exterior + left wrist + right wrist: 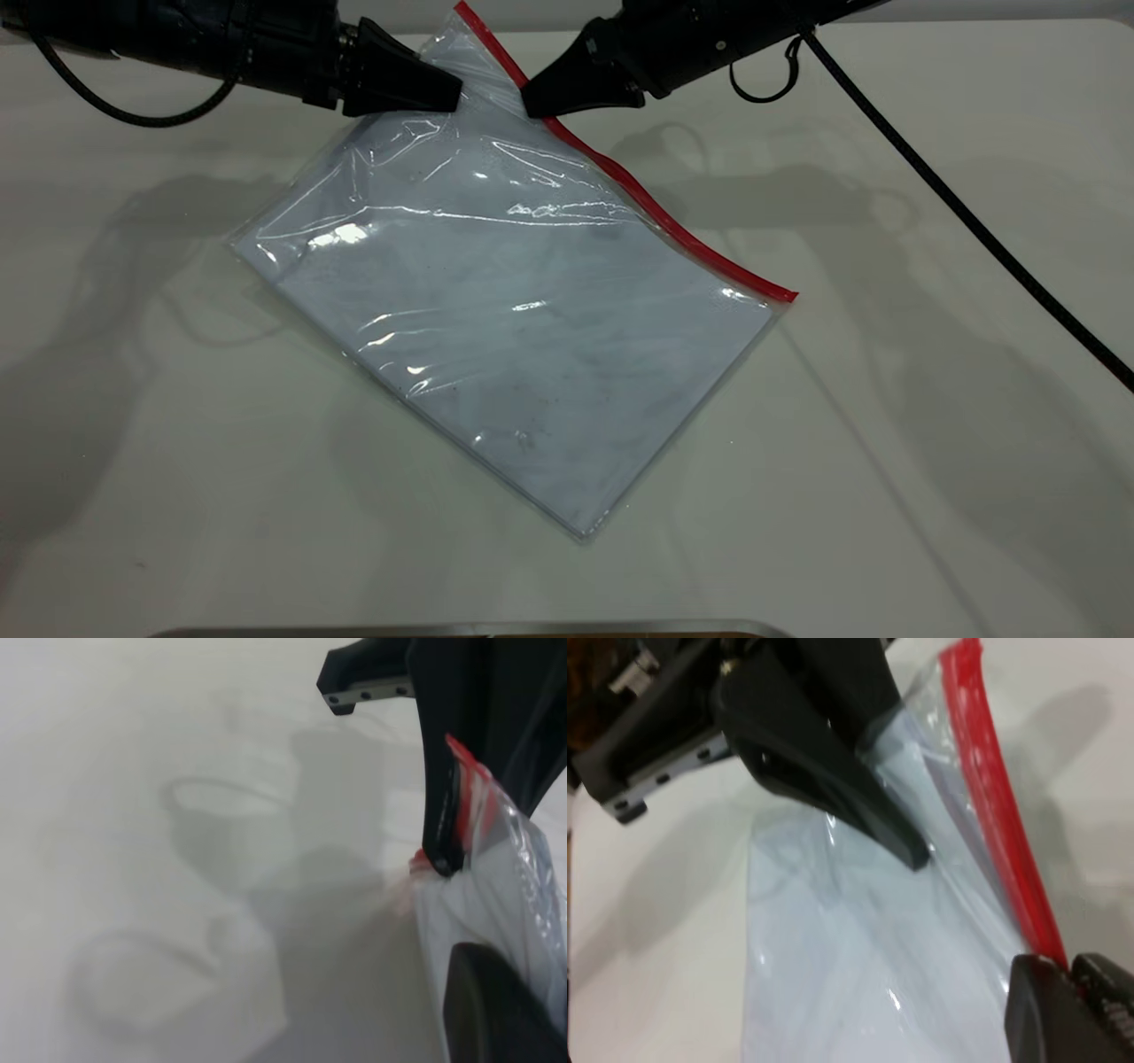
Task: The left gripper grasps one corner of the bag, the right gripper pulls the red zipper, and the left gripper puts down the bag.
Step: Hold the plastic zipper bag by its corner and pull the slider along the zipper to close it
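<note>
Next, I release the red zipper, now held near its far end, with my right gripper at the zipper's end lying low on the white table [773, 283].
The bag [523, 328] lies slanted on the white table, with its far corner raised. My left gripper [447, 91] comes in from the upper left and is shut on that raised corner, beside the red strip. The red zipper [673, 226] runs along the bag's right long edge. My right gripper [536, 102] comes in from the upper right and is shut on the red zipper near its far end. In the right wrist view my jaws [1070, 967] pinch the red zipper [1001, 833], with the left gripper [912, 850] just beyond on the plastic. The slider tab does not show.
The right arm's long black cable [974, 221] crosses the table's right side. A metal edge [461, 629] shows at the near table border. The white table [177, 461] surrounds the bag.
</note>
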`<state>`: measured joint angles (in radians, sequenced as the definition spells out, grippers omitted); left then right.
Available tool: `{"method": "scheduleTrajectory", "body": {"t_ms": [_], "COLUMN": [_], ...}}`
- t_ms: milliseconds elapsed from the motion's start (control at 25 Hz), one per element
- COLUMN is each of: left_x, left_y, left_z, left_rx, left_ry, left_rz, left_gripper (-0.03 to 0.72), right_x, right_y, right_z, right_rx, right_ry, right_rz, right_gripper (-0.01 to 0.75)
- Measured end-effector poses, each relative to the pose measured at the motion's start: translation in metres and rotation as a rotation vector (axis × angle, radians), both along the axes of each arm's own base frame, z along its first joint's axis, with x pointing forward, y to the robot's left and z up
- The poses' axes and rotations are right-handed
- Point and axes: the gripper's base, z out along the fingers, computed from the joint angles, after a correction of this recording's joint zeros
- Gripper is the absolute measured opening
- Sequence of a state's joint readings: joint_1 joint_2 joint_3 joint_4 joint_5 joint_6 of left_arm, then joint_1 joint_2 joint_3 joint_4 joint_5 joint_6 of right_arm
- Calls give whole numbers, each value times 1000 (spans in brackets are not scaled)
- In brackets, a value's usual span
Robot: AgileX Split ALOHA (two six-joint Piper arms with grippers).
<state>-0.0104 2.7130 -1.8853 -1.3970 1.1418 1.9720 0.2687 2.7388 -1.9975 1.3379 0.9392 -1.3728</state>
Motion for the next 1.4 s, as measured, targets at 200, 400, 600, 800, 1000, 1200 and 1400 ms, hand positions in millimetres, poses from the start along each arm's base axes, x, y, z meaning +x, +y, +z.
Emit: {"method": "scheduleTrajectory", "body": {"t_ms": [200, 400, 600, 800, 1000, 1200, 1400], "left_x": [2, 4, 10, 11, 11, 11, 10], "left_y": [-1, -1, 15, 16, 16, 17, 17], "left_z": [3, 4, 7, 9, 9, 9, 9], "left_rx": [-35, -58, -92, -107, -110, -109, -99], "left_ry": [-20, -34, -36, -37, -39, -39, -40], "left_rz": [25, 45, 112, 129, 126, 123, 114], "left_gripper": [53, 53, 53, 53, 53, 53, 53], "right_x": [2, 4, 3, -4, -17, -24, -25], "right_y": [-10, -22, -52, -65, -72, -79, -80], "right_z": [-2, -6, -25, -31, -34, -37, -38], "right_rx": [-37, -86, -241, -320, -387, -466, -482], "right_ry": [-11, -3, 8, 68, 153, 198, 209], "right_rz": [11, 18, 71, 138, 257, 328, 331], "right_gripper": [35, 37, 39, 41, 43, 45, 49]}}
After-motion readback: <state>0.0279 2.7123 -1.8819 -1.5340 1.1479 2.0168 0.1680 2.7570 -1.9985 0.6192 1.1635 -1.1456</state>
